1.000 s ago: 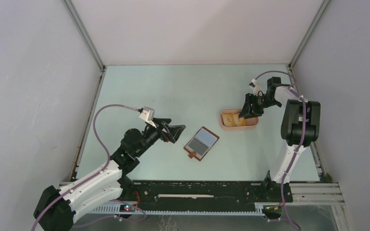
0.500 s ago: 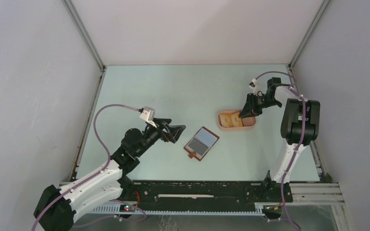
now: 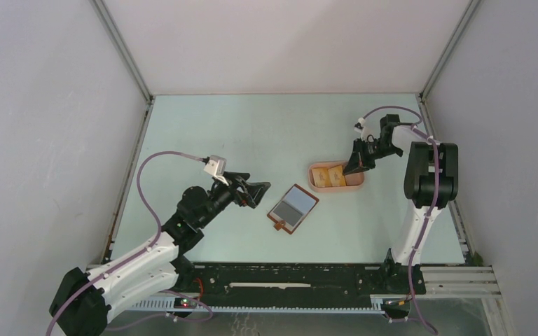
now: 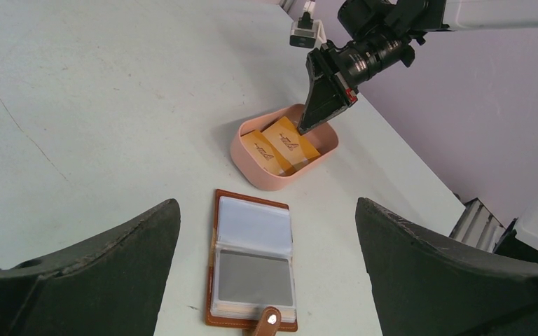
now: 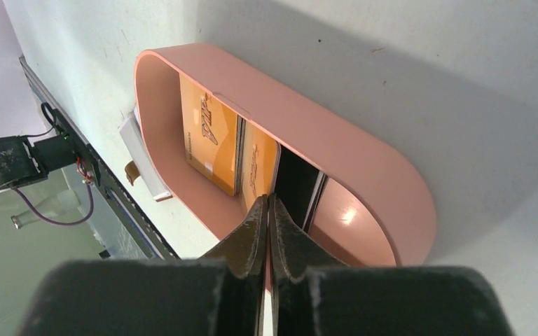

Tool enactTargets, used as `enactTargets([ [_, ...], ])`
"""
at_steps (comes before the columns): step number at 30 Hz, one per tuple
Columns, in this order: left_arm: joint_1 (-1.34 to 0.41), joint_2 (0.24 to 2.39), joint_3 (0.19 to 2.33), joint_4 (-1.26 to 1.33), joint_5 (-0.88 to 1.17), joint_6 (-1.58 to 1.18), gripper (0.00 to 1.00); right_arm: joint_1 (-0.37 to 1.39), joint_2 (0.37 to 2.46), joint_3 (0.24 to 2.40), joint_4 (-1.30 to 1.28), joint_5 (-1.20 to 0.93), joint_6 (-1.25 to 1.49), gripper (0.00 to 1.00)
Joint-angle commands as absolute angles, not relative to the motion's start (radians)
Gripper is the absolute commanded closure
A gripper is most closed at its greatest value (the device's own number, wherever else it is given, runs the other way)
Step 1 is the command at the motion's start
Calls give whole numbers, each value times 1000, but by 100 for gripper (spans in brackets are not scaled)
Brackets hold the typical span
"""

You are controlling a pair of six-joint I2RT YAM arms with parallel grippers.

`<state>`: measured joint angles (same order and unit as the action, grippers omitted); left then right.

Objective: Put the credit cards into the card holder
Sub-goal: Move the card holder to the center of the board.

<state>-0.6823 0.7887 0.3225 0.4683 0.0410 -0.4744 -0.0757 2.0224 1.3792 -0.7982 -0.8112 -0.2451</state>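
The yellow card at the tips of the robot's right fingers leans on its yellow neighbour, so next the right gripper opens and takes the yellow card nearer the card holder [image 5: 210,136].
The card holder [image 3: 293,208] lies open on the table, a grey card [image 4: 253,278] in its near clear sleeve. My left gripper [image 3: 259,194] hovers wide open just left of it, the card holder [image 4: 252,269] lying between its fingers in the left wrist view [image 4: 266,203]. Yellow credit cards [image 3: 333,176] lean inside the pink tray [image 3: 356,186]. My right gripper [image 3: 354,168] dips into the tray's right end, shut with its tips [image 5: 267,199] pinched at the edge of a yellow card [image 5: 256,164]. A dark card [image 5: 298,189] stands beside it.
The pink tray [image 4: 266,178] sits just beyond the card holder, a short gap between them. White enclosure walls rise on three sides, and the rail with the arm bases [image 3: 287,280] runs along the near edge.
My right gripper closed from part open to shut inside the tray. It and the tray shifted left, toward the card holder. The left arm held still.
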Motion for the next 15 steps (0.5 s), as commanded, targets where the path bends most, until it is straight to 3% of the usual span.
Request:
enactTargets([
  [1, -676, 796, 316, 517, 62, -489, 1, -71, 2022, 1407, -793, -838, -221, 96],
  [3, -676, 799, 316, 519, 64, -492, 1, -69, 2025, 1407, -792, -866, -214, 100],
  [8, -676, 799, 313, 520, 64, -495, 1, -59, 2034, 1407, -796, -932, -210, 99],
  [15, -675, 801, 313, 522, 64, -500, 1, -48, 2037, 1408, -801, -954, -211, 77],
])
